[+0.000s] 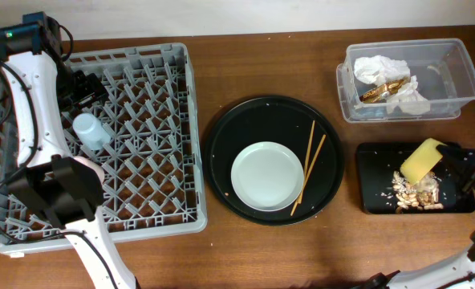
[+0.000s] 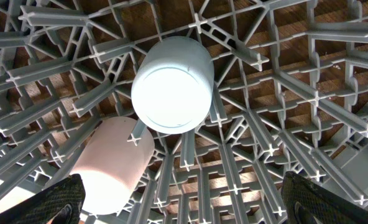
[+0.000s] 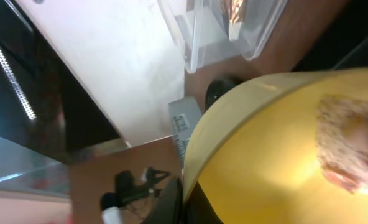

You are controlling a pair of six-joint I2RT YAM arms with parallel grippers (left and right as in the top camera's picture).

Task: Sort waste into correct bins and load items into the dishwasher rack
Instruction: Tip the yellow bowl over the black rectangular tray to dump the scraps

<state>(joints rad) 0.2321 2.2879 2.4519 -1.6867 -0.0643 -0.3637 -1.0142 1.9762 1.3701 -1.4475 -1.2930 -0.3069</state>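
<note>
I need to use my right gripper to set the yellow bowl down and let go of it on the pale plate [image 1: 262,174] in the large round black tray. The bowl is tilted over the flat black tray.
The grey dishwasher rack [image 1: 153,168] fills the left of the table. A small blue cup [image 1: 91,131] [image 2: 171,84] and a pink cup [image 2: 112,165] lie side by side on its lattice floor. My left gripper [image 1: 81,87] [image 2: 190,208] hovers over them, open and empty. My right gripper [image 1: 456,166] [image 3: 187,202] is shut on the rim of the yellow bowl [image 1: 422,159] [image 3: 277,155], tilted over the flat black tray [image 1: 374,201]. Crumbly food scraps [image 1: 414,193] lie on that tray, and some cling inside the bowl [image 3: 352,143]. Napkins [image 1: 378,68] and the gold wrapper [image 1: 382,88] lie in the clear tub [image 1: 454,56].
A large round black tray [image 1: 221,160] sits at the middle, holding the pale plate [image 1: 267,176] and two chopsticks [image 1: 308,164]. My left arm's lower link [image 1: 61,193] crosses over the rack's near left part. The clear tub's corner [image 3: 234,31] shows above the bowl.
</note>
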